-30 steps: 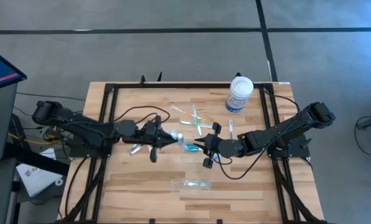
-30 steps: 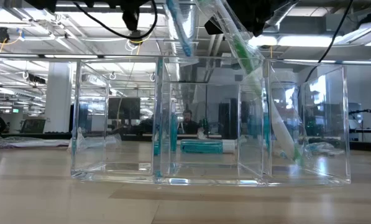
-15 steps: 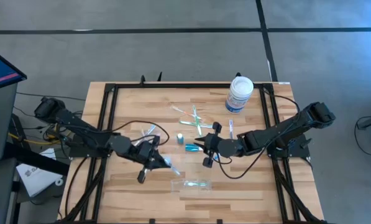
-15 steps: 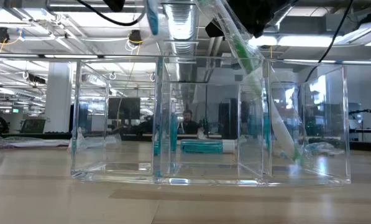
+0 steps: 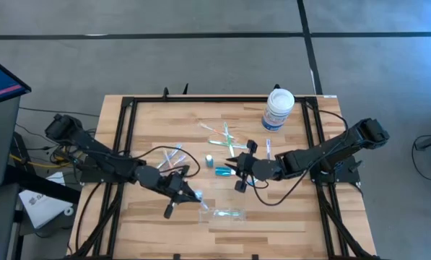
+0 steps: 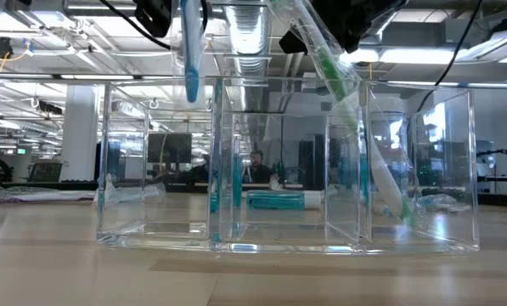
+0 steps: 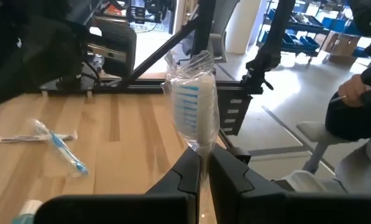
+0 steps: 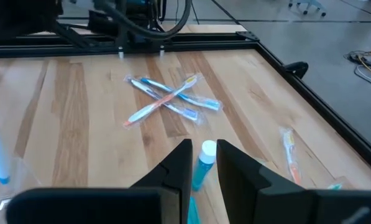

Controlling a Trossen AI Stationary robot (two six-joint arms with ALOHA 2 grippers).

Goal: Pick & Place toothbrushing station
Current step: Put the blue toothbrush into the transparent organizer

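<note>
My left gripper releases the wrapped blue toothbrush next, in the clear tray's compartment (image 5: 205,214) closest to it. The blue toothbrush is now just beside the tray.
The clear tray (image 5: 233,215) stands near the table's front; in the low view (image 6: 287,246) it shows three compartments. A wrapped green toothbrush (image 6: 342,93) leans in the tray's right compartment with its lower end on the floor. My left gripper (image 5: 185,195) is just left of the tray, shut on a wrapped blue toothbrush (image 6: 189,59). My right gripper (image 5: 237,169) hovers, slightly open, over the teal tube (image 5: 221,172), which lies flat on the table (image 6: 274,200). More toothbrushes lie at the far middle (image 5: 226,137) and the left middle (image 5: 170,155). My left gripper pinches the wrapped blue toothbrush between its two fingers, on the wrapper just behind the bristle head (image 7: 201,148). The head end (image 7: 191,106) sticks out past the fingertips. In the low view the brush hangs about upright below the gripper, clear of the tray, above its left compartment.
A big white tub with a blue label (image 5: 279,108) stands at the far right. A toothbrush (image 5: 268,149) lies beside my right arm. Crossed toothbrushes (image 8: 169,99) and an orange one (image 8: 288,149) lie on the wood. Black frame rails run along the table's edges.
My left gripper has carried the blue toothbrush toward the table's near edge and up to the tray's left side. In the low view the brush has gone from tilted over the middle compartment to upright and lower over the left one. My right gripper has barely moved.
</note>
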